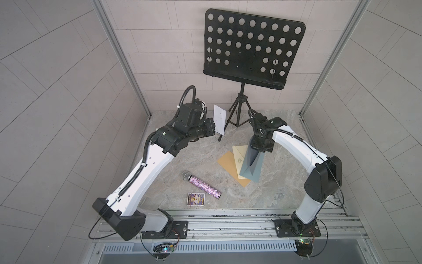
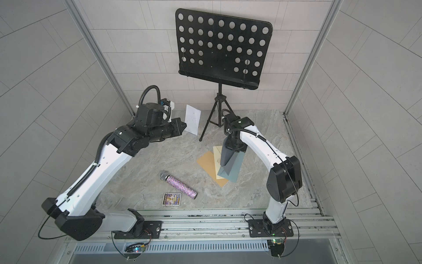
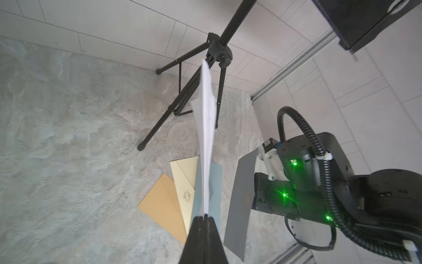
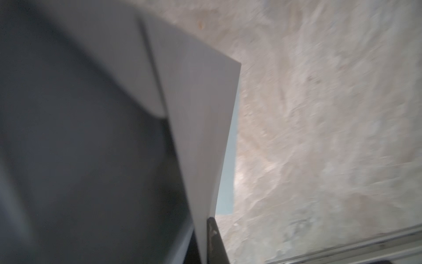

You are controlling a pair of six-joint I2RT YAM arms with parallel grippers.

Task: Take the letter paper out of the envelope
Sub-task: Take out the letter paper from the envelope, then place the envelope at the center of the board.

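Note:
Next, I set the grey envelope down with my right gripper on the bare table (image 1: 273, 139) beside the tripod, just beyond the blue-grey envelope.
My left gripper (image 1: 214, 128) (image 2: 184, 125) (image 3: 204, 216) is shut on one edge of the white letter paper (image 1: 219, 118) (image 2: 192, 119) (image 3: 206, 128). It holds the sheet upright in the air at the back, close to the tripod legs. The paper is fully clear of the grey envelope (image 1: 251, 155) (image 2: 227, 155) (image 3: 242, 194) (image 4: 201, 114). My right gripper (image 1: 257, 148) (image 2: 231, 147) (image 4: 204, 221) is shut on that envelope's upper edge and holds it hanging above the table right of centre. From above, the right wrist hides its fingers.
Tan (image 1: 228, 162), cream (image 1: 239, 157) and blue-grey (image 3: 217, 182) envelopes lie fanned on the table under the held one. A black music stand (image 1: 253, 48) on a tripod (image 1: 238, 109) stands at the back. A glittery microphone (image 1: 203, 185) and a small card box (image 1: 196, 199) lie near the front.

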